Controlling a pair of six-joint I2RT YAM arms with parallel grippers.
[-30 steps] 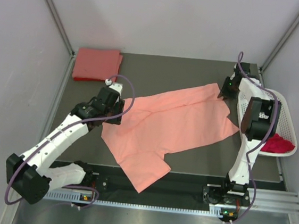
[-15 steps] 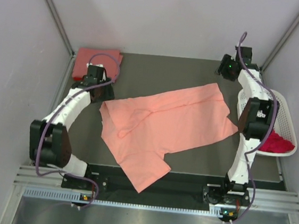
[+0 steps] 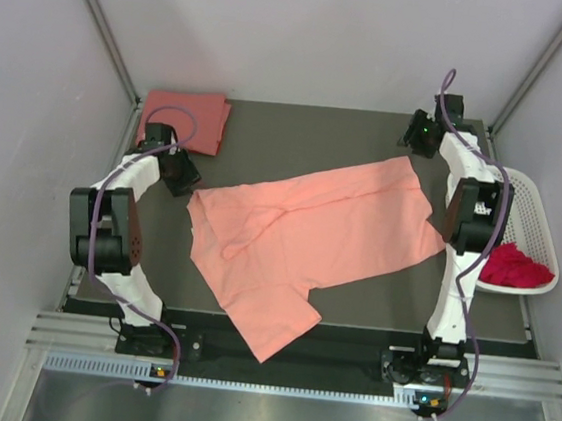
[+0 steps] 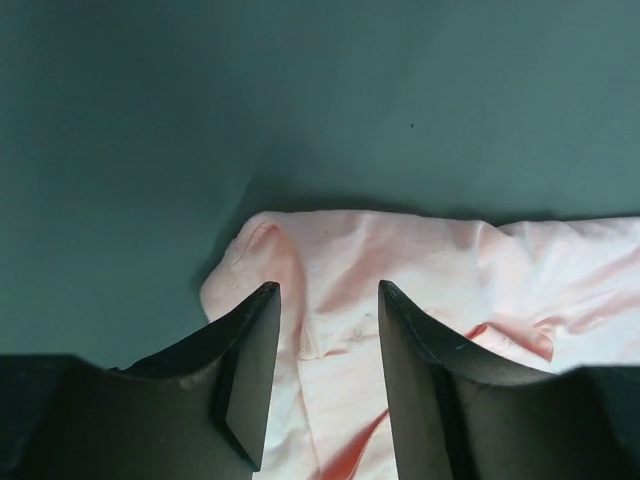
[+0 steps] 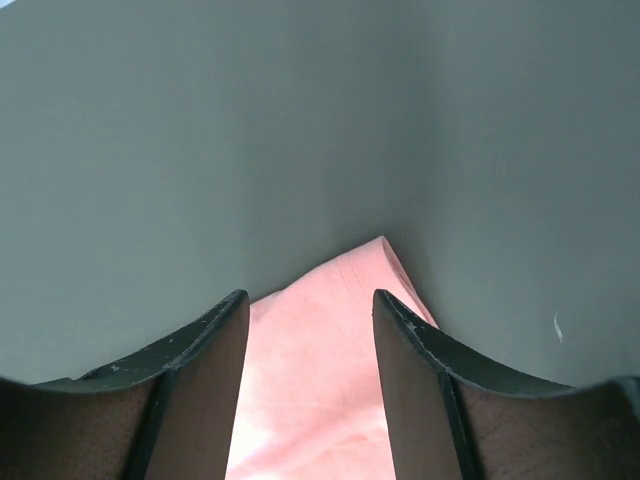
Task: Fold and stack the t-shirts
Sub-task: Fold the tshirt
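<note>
The pink shirt's lower sleeve hangs over the front edge of the table. Next, I pinch the shirt's nearest corner (image 3: pixel 199 198) with my left gripper and help pull it outward, farther onto the table, before folding.
A light salmon-pink t-shirt (image 3: pixel 309 234) lies spread and rumpled across the middle of the dark table. A coral-red t-shirt (image 3: pixel 182 120) lies folded at the back left corner. A magenta-red t-shirt (image 3: pixel 514 267) sits bunched in the white basket. My left gripper (image 3: pixel 185 182) is open, just left of the pink shirt's left edge; its wrist view shows the shirt's corner (image 4: pixel 300 270) between the fingers (image 4: pixel 245 360). My right gripper (image 3: pixel 413 147) is open, above the shirt's back right corner (image 5: pixel 350 300).
A white perforated basket (image 3: pixel 534 212) stands at the right edge of the table (image 3: pixel 299 132). Grey walls close in the left, back and right sides. The pink shirt's lower sleeve (image 3: pixel 269 325) hangs over the table's front edge.
My left gripper has moved down and to the left, toward the left edge of the pink shirt, which has its left part folded over. My right gripper has lifted back off the shirt's far corner.
</note>
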